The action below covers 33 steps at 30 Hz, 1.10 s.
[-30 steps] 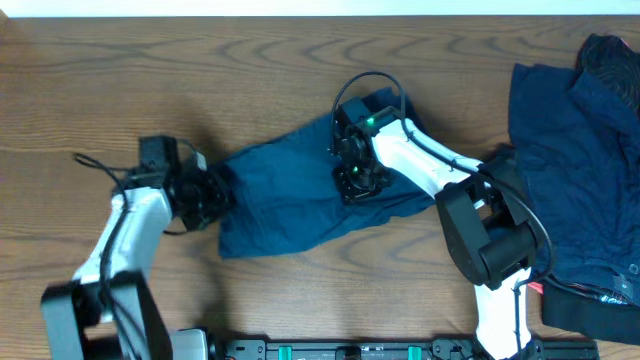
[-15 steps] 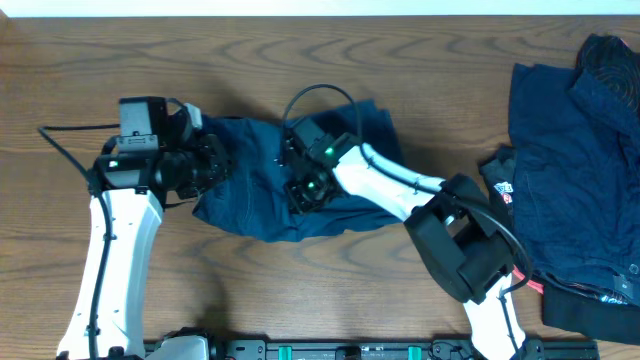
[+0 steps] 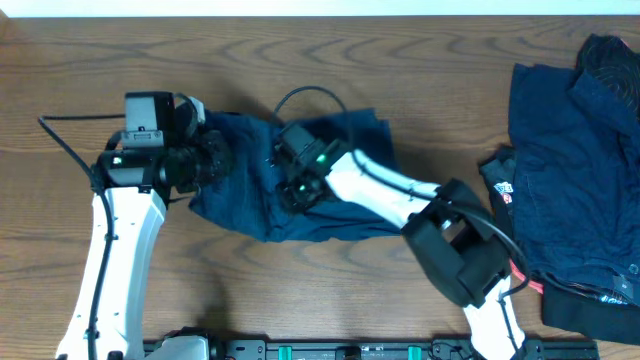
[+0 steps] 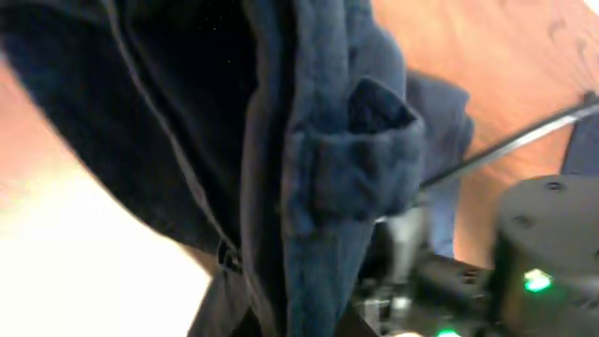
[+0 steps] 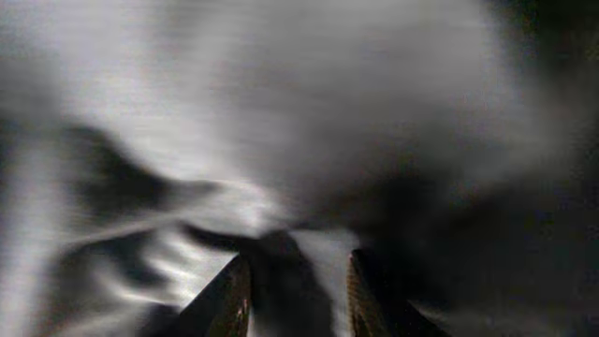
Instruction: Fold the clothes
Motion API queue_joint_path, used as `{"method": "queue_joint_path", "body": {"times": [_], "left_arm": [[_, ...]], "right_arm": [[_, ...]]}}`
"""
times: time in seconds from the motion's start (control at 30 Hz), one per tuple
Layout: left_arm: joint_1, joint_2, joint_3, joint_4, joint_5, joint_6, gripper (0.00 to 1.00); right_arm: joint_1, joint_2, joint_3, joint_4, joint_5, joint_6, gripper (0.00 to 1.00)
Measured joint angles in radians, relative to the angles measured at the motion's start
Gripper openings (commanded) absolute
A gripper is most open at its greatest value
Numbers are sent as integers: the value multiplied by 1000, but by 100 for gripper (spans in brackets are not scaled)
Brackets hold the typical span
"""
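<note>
Next, my left gripper should carry the dark navy shorts' edge to the right and let go of it over the rest of the shorts, to the left of my right gripper. That edge now hangs as a wrinkled fold.
The dark navy shorts (image 3: 340, 215) lie bunched on the wooden table (image 3: 300, 290) left of the middle. My left gripper (image 3: 212, 158) is shut on their left edge, which hangs as a thick wrinkled fold (image 4: 318, 159) in the left wrist view. My right gripper (image 3: 296, 190) is pressed into the middle of the shorts and is part open. More navy clothes (image 3: 575, 140) lie in a heap at the right end of the table.
A dark garment with a red and white print (image 3: 503, 188) lies beside the heap at the right. The right arm's base (image 3: 441, 349) stands at the front right. A black cable (image 3: 305, 95) loops above the right wrist.
My right gripper has moved left and my left gripper has risen, dragging the shorts with them. The shorts are more bunched, with the right part carried toward the left.
</note>
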<state>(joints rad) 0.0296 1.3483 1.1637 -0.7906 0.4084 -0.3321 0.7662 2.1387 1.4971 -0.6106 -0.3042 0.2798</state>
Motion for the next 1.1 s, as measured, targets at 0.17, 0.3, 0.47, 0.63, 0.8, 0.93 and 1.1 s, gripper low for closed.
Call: {"method": "queue_joint_path", "body": {"times": [0.17, 0.3, 0.47, 0.63, 0.8, 0.93, 1.1], "left_arm": [[0, 0, 95, 16, -68, 20, 6], [0, 0, 122, 28, -92, 23, 6], [0, 0, 122, 21, -100, 23, 6], [-6, 0, 122, 20, -101, 23, 6], [-13, 0, 122, 30, -101, 23, 6], [-13, 0, 122, 37, -101, 15, 6], [-15, 0, 122, 38, -101, 14, 6]], "right_arm": [[-105, -60, 6, -34, 13, -44, 34], [-124, -68, 13, -35, -3, -59, 33], [-56, -46, 13, 52, -16, -64, 35], [24, 12, 13, 180, -11, -53, 36], [65, 55, 13, 225, -10, -43, 35], [83, 81, 21, 282, -14, -30, 35], [120, 95, 27, 319, -20, -24, 38]]}}
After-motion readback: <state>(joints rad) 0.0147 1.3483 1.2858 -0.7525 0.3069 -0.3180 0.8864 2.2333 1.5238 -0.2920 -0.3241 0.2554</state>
